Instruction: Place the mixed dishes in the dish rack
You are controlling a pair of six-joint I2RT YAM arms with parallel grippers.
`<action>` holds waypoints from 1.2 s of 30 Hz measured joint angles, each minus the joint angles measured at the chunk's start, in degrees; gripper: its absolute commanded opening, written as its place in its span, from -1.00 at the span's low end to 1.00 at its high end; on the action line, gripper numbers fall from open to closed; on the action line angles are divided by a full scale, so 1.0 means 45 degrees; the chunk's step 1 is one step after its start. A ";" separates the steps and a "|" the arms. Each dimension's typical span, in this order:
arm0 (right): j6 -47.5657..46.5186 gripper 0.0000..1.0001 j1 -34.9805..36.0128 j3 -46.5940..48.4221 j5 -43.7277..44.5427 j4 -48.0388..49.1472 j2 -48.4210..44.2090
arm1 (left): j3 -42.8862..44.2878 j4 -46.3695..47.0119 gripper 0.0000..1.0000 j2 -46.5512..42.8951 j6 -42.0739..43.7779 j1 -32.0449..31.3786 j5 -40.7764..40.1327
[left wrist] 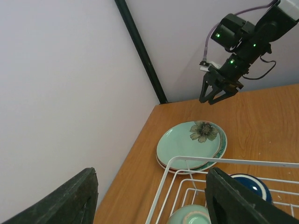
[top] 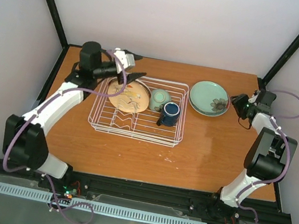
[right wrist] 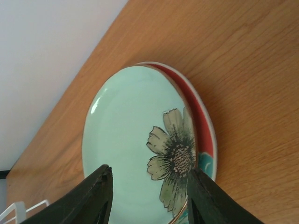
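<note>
My right gripper is to close next on the flower plate's rim [top: 226, 107] [right wrist: 192, 181] beside the printed flower, and it will take only the top plate of the stack.
The white wire dish rack [top: 133, 136] sits mid-table. In it lie a cream leaf-motif plate [top: 129, 97], a pale-green cup [top: 160, 97] and a dark blue mug [top: 169, 113]. A stack of teal plates [top: 209, 97] rests on the table right of the rack, the top one bearing a flower. My left gripper [top: 128, 76] hovers open and empty over the rack's back-left corner. In its wrist view the rack rim [left wrist: 224, 161], the cup [left wrist: 189, 215] and the mug [left wrist: 250, 184] show below. My right gripper [right wrist: 149, 200] is open just above the flower plate [right wrist: 135, 140], holding nothing.
Under the flower plate lies one with a red and teal rim [right wrist: 201, 121]. Black frame posts and pale walls close off the back and sides. The stack sits near the table's back right corner, and my right gripper [left wrist: 217, 91] hangs beside it.
</note>
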 measured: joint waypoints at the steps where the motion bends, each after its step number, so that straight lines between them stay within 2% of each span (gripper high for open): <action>1: -0.0131 -0.15 0.0044 0.0413 0.0160 -0.0500 0.0209 | 0.0437 -0.0325 0.24 0.0359 0.0015 -0.0019 -0.0073; 9: -0.0884 -0.15 0.0792 0.1894 0.1608 -0.3109 0.0491 | 0.4488 -0.3060 0.24 0.3517 -0.0282 -0.0049 -0.0403; 13: -0.1039 -0.18 0.1433 0.2409 0.2215 -0.3619 0.0797 | 0.5634 -0.4299 0.21 0.4551 -0.0403 -0.0049 -0.0471; 21: -0.1093 -0.21 0.2448 0.2987 0.3434 -0.4527 0.1953 | 0.5911 -0.5620 0.21 0.5027 -0.0384 -0.0044 -0.1093; 29: -0.1083 -0.19 0.2487 0.2992 0.4469 -0.4784 0.1996 | 0.6164 -0.5858 0.21 0.5260 -0.0369 -0.0049 -0.1229; 36: -0.1078 -0.20 0.2487 0.3453 0.4614 -0.5003 0.2166 | 0.6173 -0.6149 0.21 0.5377 -0.0359 -0.0049 -0.1321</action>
